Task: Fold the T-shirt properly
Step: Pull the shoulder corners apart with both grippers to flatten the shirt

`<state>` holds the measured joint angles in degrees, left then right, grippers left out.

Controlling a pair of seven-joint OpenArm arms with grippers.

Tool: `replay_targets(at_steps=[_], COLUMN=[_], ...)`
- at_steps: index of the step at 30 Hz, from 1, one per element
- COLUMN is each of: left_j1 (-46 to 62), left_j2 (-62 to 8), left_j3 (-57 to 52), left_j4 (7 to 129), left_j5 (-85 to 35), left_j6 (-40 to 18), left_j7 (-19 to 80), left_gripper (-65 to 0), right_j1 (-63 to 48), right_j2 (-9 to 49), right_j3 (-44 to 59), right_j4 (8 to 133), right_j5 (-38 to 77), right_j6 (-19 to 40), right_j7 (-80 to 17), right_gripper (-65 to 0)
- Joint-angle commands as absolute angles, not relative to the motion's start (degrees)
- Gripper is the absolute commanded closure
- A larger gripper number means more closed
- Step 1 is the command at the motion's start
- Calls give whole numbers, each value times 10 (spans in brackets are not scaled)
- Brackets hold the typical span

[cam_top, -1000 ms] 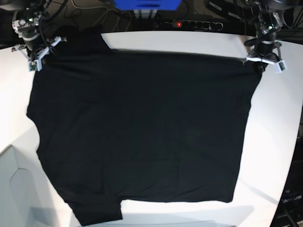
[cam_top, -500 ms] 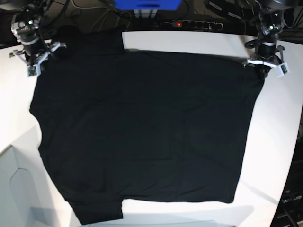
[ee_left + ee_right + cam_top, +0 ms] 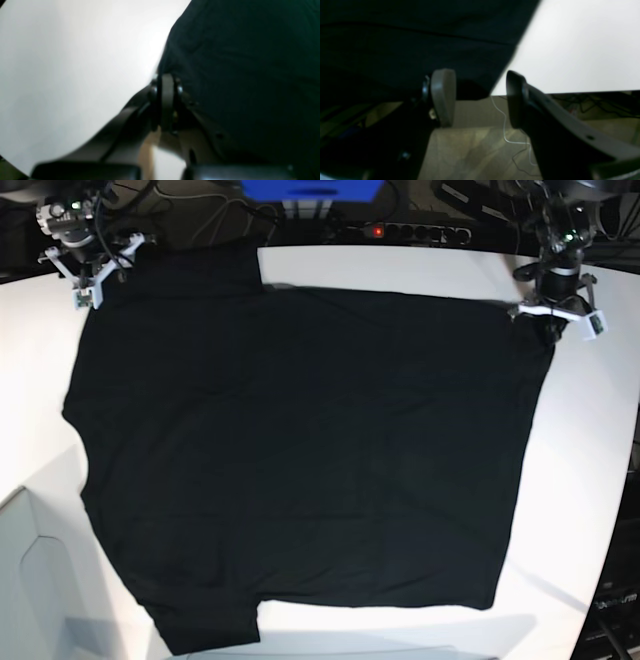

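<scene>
The T-shirt's near edge is held only by my left gripper, so next my right gripper pinches the loose sleeve corner (image 3: 480,82) before both fold that edge over.
The black T-shirt (image 3: 300,450) lies spread flat on the white table (image 3: 590,440), plain side up; no print or label shows. My left gripper (image 3: 553,315) is at the shirt's near left corner. In the left wrist view it (image 3: 166,100) is shut, with the corner of the shirt (image 3: 250,62) running into the closed fingers. My right gripper (image 3: 90,270) is at the shirt's near right corner, by the table's near edge. In the right wrist view it (image 3: 480,100) is open and empty, and the shirt (image 3: 407,37) lies just beyond its fingers (image 3: 442,97).
A power strip (image 3: 400,230) with a red light and cables runs just off the table's near edge, next to a blue object (image 3: 310,190). A pale grey box (image 3: 30,580) stands at the far right. The floor and a thin white cable (image 3: 505,125) show under my right gripper.
My right gripper has moved back toward the table's near edge. The shirt's near right part has spread out toward that edge. My left gripper has barely moved.
</scene>
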<state>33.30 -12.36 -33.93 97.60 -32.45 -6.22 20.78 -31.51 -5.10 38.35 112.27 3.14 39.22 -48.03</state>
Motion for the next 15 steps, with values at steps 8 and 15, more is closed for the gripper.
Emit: replay_targets(at_steps=[8, 15], left_j1=[338, 342], left_j2=[-131, -131], left_j3=[-342, -343], left_j4=[984, 988], left_j5=[-324, -324], left_j6=[-63, -62], left_j7=[196, 196], left_gripper=[-2, -2], right_j1=[-315, -298], right_j2=[-57, -48], right_j3=[384, 386], right_j4=[1124, 1084], right_j5=[34, 34], right_j6=[400, 400], right_j7=[-473, -474], right_gripper=[-335, -333])
